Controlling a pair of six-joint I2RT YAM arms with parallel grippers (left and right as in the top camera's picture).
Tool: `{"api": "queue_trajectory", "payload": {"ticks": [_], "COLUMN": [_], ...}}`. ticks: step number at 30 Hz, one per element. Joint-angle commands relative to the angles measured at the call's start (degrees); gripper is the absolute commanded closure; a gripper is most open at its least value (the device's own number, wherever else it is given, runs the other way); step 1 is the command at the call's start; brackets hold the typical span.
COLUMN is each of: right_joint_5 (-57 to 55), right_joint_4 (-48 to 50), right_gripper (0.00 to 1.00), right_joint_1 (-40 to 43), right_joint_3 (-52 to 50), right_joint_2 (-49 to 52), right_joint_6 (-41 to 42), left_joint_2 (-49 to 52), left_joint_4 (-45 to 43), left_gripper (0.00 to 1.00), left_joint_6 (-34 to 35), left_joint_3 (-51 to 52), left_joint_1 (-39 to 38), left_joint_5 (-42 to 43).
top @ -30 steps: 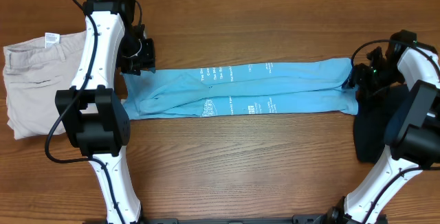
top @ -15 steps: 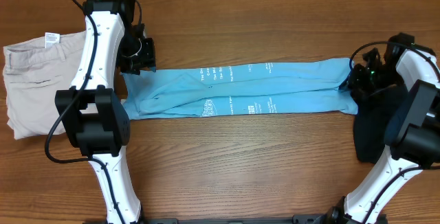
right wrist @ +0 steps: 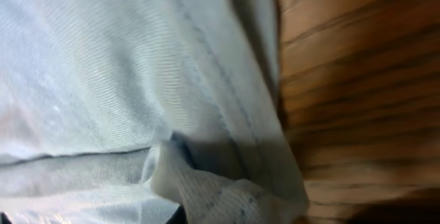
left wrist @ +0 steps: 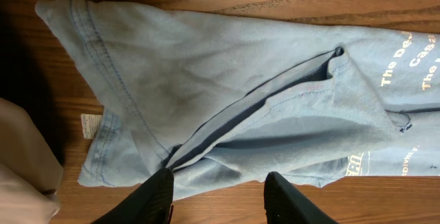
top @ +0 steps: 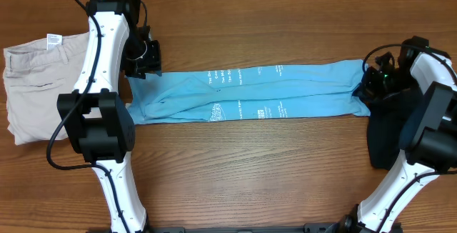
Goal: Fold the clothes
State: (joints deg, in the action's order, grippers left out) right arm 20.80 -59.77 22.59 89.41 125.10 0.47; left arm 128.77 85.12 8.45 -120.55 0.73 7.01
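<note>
I need to release the bunched fold, now at the strip's end, on the T-shirt [top: 280, 85] between the lettering ends nearest the black garment with my right gripper.
The light blue T-shirt [top: 250, 93] lies as a long narrow strip across the table, its white lettering facing up. My left gripper [top: 145, 67] hovers at its left end. In the left wrist view that gripper [left wrist: 223, 196] is open, its black fingertips [left wrist: 157, 195] straddling the shirt's [left wrist: 227, 93] near hem. My right gripper [top: 365, 86] sits at the strip's right end, shut on a bunched fold of the shirt [right wrist: 206, 183]; the cloth hides its fingers. Beige shorts [top: 36, 83] lie at the far left. A black garment [top: 384, 136] lies at the right, partly under my right arm.
Bare wooden tabletop [top: 250, 169] runs in front of and behind the blue strip. The beige shorts lie just left of my left arm, and the black garment touches the strip's right end.
My right gripper has shut on the shirt's right end and edged slightly left. The left arm and the garments have not moved.
</note>
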Motion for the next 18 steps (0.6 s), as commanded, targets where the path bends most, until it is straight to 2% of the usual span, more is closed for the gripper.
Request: {"api": "queue_trajectory", "payload": {"ticks": [1,5,11,18], "right_joint_5": [-4.7,-8.5,-13.8,-14.2], "right_joint_4": [-0.3,-2.7,-9.4,-14.2], "right_gripper": [0.96,0.96,0.96,0.96], "right_joint_1": [2.7,4.8,6.3,3.5], "right_joint_3": [5.3,11.8,21.9,25.7], "right_joint_2": [0.8,-0.4,-0.5,-0.5], "right_joint_6": [2.8,5.6,3.6,1.3], "left_joint_2": [-1.0,-1.0,-1.0,-1.0], "left_joint_4": [0.1,0.1,0.1,0.1], "left_gripper": [0.55,0.55,0.54,0.55], "left_joint_6": [0.3,0.3,0.4,0.4], "left_joint_3": [-0.9,-0.9,-0.9,-0.9], "left_joint_1": [0.0,0.0,0.0,0.0], "left_joint_5": [0.3,0.3,0.5,0.5]}}
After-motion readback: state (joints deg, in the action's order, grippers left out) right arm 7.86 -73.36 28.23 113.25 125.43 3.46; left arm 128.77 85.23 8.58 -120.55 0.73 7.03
